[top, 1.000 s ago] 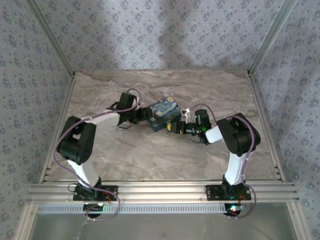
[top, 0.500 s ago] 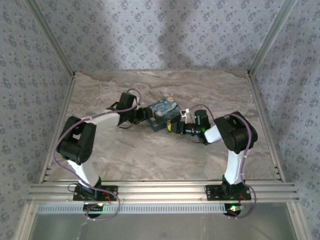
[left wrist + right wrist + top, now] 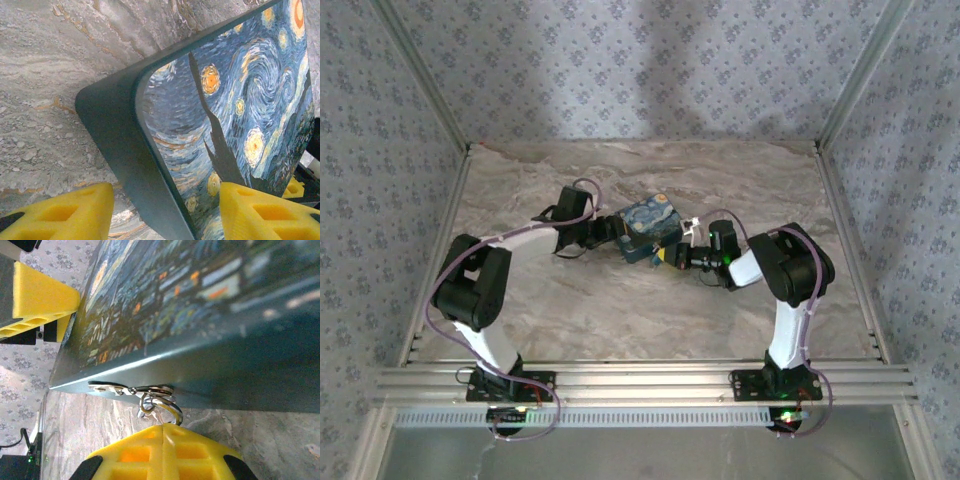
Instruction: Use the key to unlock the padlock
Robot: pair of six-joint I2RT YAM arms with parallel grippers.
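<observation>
I can see the padlock's ring hooked through the silvery latch on the box, so I will open my right gripper, grip again by the metal ring (image 3: 171, 409) and turn it clear.
The box (image 3: 651, 228), a flat block printed with a blue night sky and yellow swirls, sits mid-table, tilted on one edge. My left gripper (image 3: 611, 232) grips its left end. In the left wrist view the yellow pads (image 3: 270, 210) straddle the box (image 3: 225, 110). My right gripper (image 3: 671, 256) is at the block's right side. In the right wrist view its pads (image 3: 150, 455) are shut on a metal ring (image 3: 167, 410). The ring hangs from the small silvery clasp (image 3: 107, 387), which lies against the box's teal side (image 3: 240, 370).
The marble-patterned tabletop (image 3: 620, 310) is bare around the arms. Patterned walls (image 3: 640, 70) and metal frame posts close in the back and sides. An aluminium rail (image 3: 640, 382) runs along the near edge by the arm bases.
My right gripper has closed, from open to shut on the ring, and has moved slightly down. The left gripper and the box have stayed put.
</observation>
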